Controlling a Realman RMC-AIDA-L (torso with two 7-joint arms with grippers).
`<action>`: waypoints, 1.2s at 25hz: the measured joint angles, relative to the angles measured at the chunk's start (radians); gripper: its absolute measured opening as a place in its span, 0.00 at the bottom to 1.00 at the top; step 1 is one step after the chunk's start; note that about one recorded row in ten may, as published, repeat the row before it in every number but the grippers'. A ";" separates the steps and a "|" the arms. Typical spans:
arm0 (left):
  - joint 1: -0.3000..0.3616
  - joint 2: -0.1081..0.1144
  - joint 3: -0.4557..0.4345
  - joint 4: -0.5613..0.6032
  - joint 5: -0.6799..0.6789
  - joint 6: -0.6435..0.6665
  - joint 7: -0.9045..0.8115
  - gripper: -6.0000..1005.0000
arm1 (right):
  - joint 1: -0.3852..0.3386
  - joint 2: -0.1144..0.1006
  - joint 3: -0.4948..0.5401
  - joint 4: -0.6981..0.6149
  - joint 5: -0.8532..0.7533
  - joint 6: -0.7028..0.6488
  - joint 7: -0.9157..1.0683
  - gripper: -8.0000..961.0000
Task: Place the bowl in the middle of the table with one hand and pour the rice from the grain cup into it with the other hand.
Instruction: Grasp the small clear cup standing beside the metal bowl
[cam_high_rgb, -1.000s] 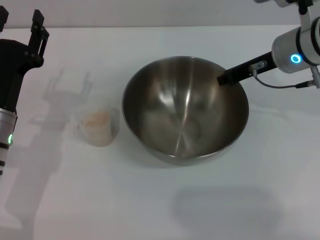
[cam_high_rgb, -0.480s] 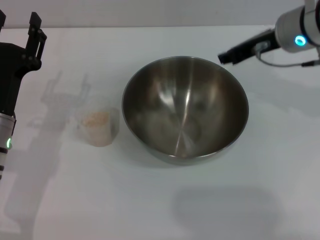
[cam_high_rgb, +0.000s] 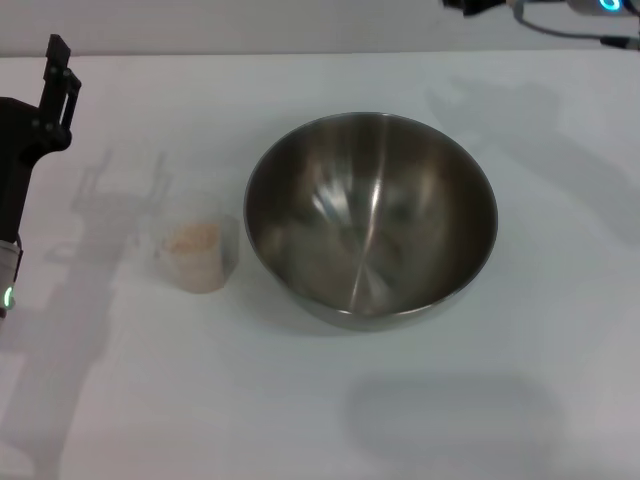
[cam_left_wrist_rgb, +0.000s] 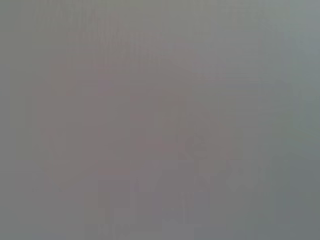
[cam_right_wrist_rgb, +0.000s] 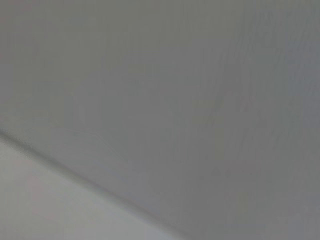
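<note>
Next, I close my left gripper on the clear grain cup's handle (cam_high_rgb: 148, 226), on the side that faces away from the steel bowl.
The steel bowl (cam_high_rgb: 371, 215) stands upright on the white table (cam_high_rgb: 450, 400) near its middle, empty and shiny inside. The clear grain cup (cam_high_rgb: 197, 252) stands upright just left of the bowl, apart from it, with pale rice (cam_high_rgb: 192, 238) inside. My left gripper (cam_high_rgb: 28, 62) is at the far left edge, raised, behind and to the left of the cup, open and empty. Only a dark tip of my right gripper (cam_high_rgb: 468, 5) shows at the top edge, behind the bowl and clear of it. The left wrist view shows only blank grey surface; the right one also shows a pale surface beyond a slanting edge.
The arms cast shadows on the table left of the cup and behind the bowl at the right. The table's far edge (cam_high_rgb: 300, 53) runs along the top of the head view.
My right gripper has lifted off the bowl's far right rim and drawn back and up, almost out of view. My left arm has shifted slightly left. Bowl and cup have not moved.
</note>
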 joint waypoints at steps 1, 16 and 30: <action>0.001 0.000 0.000 0.000 0.000 0.000 0.000 0.67 | -0.010 0.001 -0.015 -0.001 -0.001 -0.052 0.000 0.37; 0.031 0.000 0.003 0.005 0.001 0.016 0.000 0.67 | -0.236 0.004 -0.448 0.248 -0.010 -1.318 0.006 0.37; 0.140 0.001 0.074 0.003 0.001 0.046 0.000 0.67 | -0.182 -0.001 -0.627 1.021 0.096 -2.325 0.500 0.37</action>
